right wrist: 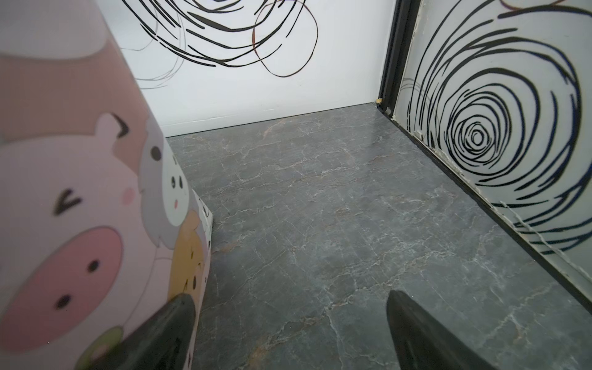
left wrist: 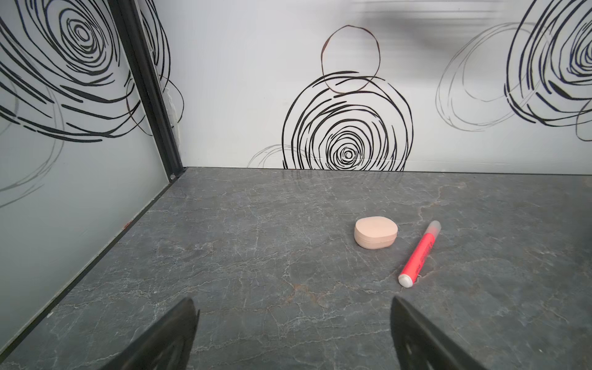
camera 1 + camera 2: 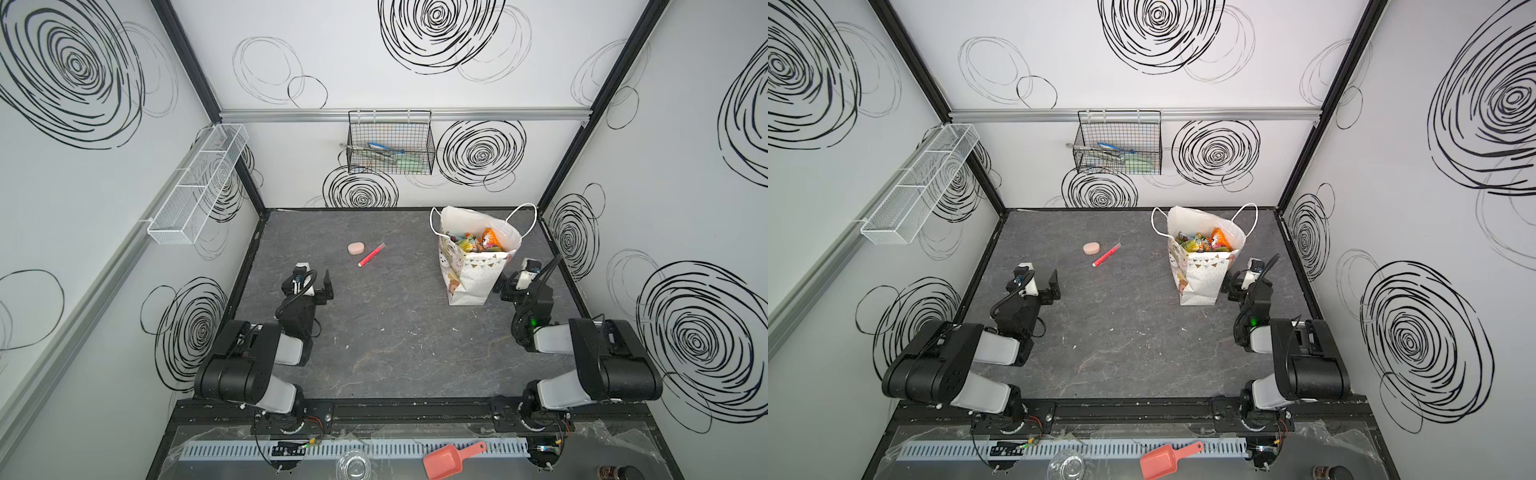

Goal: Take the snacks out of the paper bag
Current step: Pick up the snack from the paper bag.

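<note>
I need to next reach into the paper bag with my right gripper and close it on the yellow-green packet's edge (image 3: 471, 244), beside the orange packet.
The paper bag (image 3: 469, 278) (image 3: 1200, 278) stands upright at the back right of the dark table, white with gold dots, bunting and cartoon animals, its mouth open. The snacks (image 3: 478, 243) (image 3: 1202, 242), colourful crinkly packets, fill its top. My right gripper (image 3: 509, 286) (image 3: 1235, 286) (image 1: 288, 298) is open, low beside the bag's right side; in the right wrist view one fingertip (image 1: 179, 307) sits right at the bag's wall (image 1: 80, 192). My left gripper (image 3: 316, 286) (image 3: 1042, 286) (image 2: 291, 302) is open over bare table at the left, holding nothing.
A pink oval bar (image 3: 356, 248) (image 2: 375, 235) and a red marker (image 3: 371, 254) (image 2: 419, 253) lie ahead of the left gripper. A black wire basket (image 3: 390, 145) hangs on the back wall, a white mesh shelf (image 3: 195, 183) on the left wall. The right wall stands close to the bag.
</note>
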`<act>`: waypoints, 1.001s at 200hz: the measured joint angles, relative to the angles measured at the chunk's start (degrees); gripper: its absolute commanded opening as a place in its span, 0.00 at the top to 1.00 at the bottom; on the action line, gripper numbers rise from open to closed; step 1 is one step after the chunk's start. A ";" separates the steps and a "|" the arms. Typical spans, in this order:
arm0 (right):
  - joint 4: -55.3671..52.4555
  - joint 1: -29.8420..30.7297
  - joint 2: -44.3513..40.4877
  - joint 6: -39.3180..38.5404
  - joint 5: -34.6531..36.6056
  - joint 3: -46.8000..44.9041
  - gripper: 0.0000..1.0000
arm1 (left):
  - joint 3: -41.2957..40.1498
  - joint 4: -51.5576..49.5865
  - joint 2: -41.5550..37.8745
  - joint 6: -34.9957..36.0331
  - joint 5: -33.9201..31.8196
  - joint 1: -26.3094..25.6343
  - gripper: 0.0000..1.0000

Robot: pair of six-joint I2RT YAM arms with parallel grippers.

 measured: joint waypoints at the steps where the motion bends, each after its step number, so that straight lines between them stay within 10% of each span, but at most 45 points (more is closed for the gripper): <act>1: 0.00 0.00 0.00 0.00 0.00 0.00 0.03 | 0.00 0.00 0.00 0.00 0.00 0.00 0.04; 200: -1.20 1.22 -1.49 0.02 2.80 0.00 0.03 | -1.81 2.86 -0.15 -0.09 5.33 1.46 0.04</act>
